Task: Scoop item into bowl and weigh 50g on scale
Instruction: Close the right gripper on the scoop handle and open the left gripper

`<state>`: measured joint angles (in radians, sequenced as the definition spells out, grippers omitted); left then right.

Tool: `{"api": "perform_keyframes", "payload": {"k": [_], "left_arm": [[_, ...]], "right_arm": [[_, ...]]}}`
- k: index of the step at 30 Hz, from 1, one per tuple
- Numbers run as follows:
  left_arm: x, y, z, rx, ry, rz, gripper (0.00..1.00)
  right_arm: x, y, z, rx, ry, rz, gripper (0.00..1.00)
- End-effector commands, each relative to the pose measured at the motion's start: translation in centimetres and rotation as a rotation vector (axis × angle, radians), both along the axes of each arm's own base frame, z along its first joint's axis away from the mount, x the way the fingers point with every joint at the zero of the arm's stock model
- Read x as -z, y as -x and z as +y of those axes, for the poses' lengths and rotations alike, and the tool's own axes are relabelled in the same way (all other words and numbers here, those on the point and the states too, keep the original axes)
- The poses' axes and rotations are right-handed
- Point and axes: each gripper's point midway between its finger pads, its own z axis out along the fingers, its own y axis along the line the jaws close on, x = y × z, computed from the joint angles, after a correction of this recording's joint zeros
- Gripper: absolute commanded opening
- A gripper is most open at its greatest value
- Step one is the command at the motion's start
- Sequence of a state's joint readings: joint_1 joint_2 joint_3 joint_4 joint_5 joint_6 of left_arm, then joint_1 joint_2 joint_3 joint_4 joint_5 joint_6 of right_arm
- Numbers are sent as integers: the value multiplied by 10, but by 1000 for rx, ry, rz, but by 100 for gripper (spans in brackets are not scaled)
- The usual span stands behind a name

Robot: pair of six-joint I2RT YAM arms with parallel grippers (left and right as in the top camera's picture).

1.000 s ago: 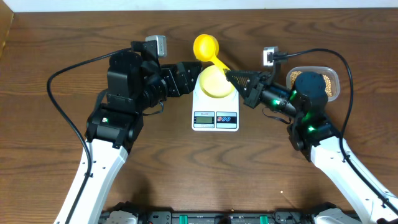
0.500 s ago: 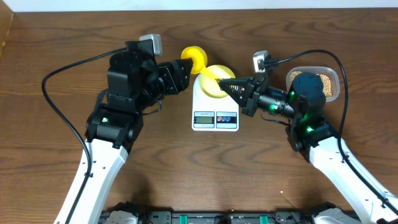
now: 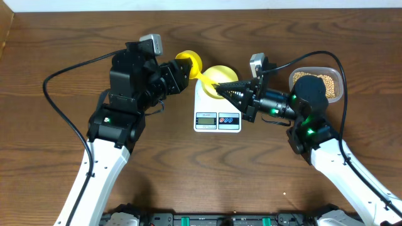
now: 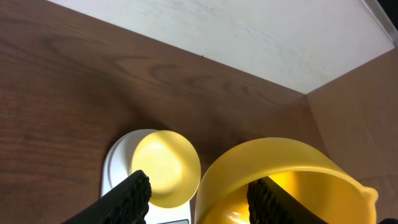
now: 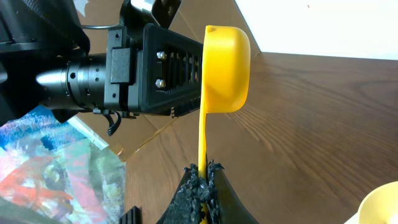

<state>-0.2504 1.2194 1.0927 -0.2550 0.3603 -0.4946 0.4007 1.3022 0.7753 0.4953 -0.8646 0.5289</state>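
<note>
The scoop's handle is held by my right gripper far from the cup, so my left gripper will hold the cup steady while my right gripper takes the handle nearer it (image 5: 202,135).
The pale yellow-green bowl (image 3: 221,76) stands empty on the white scale (image 3: 218,113); both show in the left wrist view, bowl (image 4: 165,168) and scale (image 4: 115,169). My right gripper (image 3: 221,91) is shut on the handle of the bright yellow scoop (image 3: 190,63), seen clamped in the right wrist view (image 5: 205,177), cup (image 5: 225,68) on its side. My left gripper (image 3: 183,70) is open at the scoop's cup; its fingers (image 4: 200,193) straddle the cup's rim (image 4: 273,155). Tan beans (image 3: 325,81) lie in the container, partly hidden by my right arm.
The clear plastic container (image 3: 340,80) sits at the right, behind my right arm. The table's far edge and a pale wall run along the top (image 4: 249,37). The bowl's rim shows at the right wrist view's corner (image 5: 382,208).
My right gripper has swung the scoop left over the bowl, bringing its cup to my left gripper. The left gripper's fingers now straddle the cup's rim.
</note>
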Motion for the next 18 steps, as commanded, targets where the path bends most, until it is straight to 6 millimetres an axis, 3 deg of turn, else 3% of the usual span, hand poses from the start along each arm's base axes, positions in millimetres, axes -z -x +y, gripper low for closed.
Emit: {"api": "perform_keyframes", "payload": {"k": [1,13,18], "left_arm": [[-4,-4,2,-9,0,-8,49],[-4,-3,2,-9,0,-8,32],[-4,-3,2,-9,0,-8,21]], "right_arm": [[-5,1,1,-1,14,-49,2],[-6,0,1,4,13,-52,2],[-6,-1,1,11,15,-57,2]]}}
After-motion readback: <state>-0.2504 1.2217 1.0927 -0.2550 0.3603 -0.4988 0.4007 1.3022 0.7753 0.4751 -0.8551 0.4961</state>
